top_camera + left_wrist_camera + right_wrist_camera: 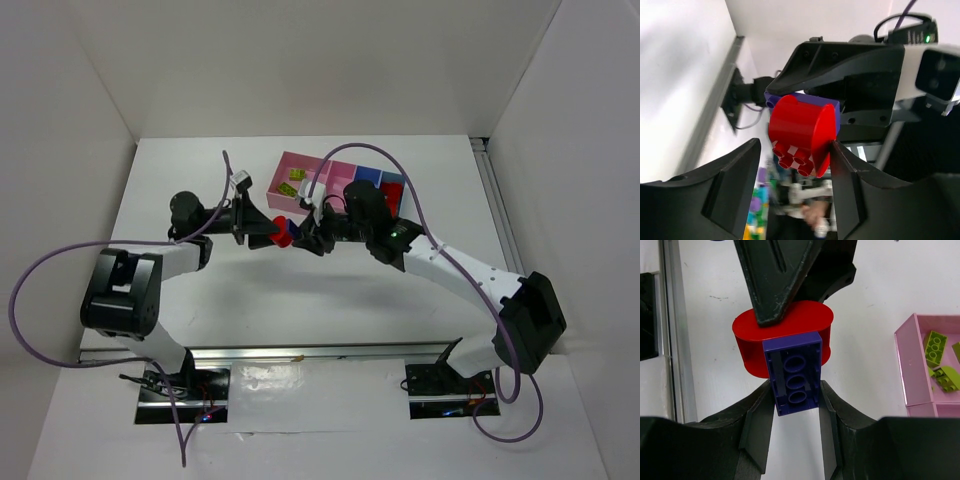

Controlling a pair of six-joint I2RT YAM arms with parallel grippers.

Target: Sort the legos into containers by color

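The red lego sits at a slant in my left gripper's fingers, so next I open, grip the red lego square on its flat sides (824, 135), and then pull the legos apart.
Above the table's middle my right gripper (796, 390) is shut on a dark blue lego (795, 372), its pads pressing the brick's two long sides. A rounded red lego (747, 347) is stuck onto the blue one. My left gripper (796, 145) faces it from the other side, its jaws straddling the red lego (800, 132). One finger (840, 160) touches the red lego and the other finger (745, 165) stands a little off it. From above, the two grippers meet at the red lego (281, 226) in front of the containers (283, 160).
The large pink bin (904, 355) holds lime-green legos (935, 347), also visible from above as green legos (292, 184). Behind the right arm sit a small pink compartment (343, 172), a blue one (368, 175) and something red (392, 190).
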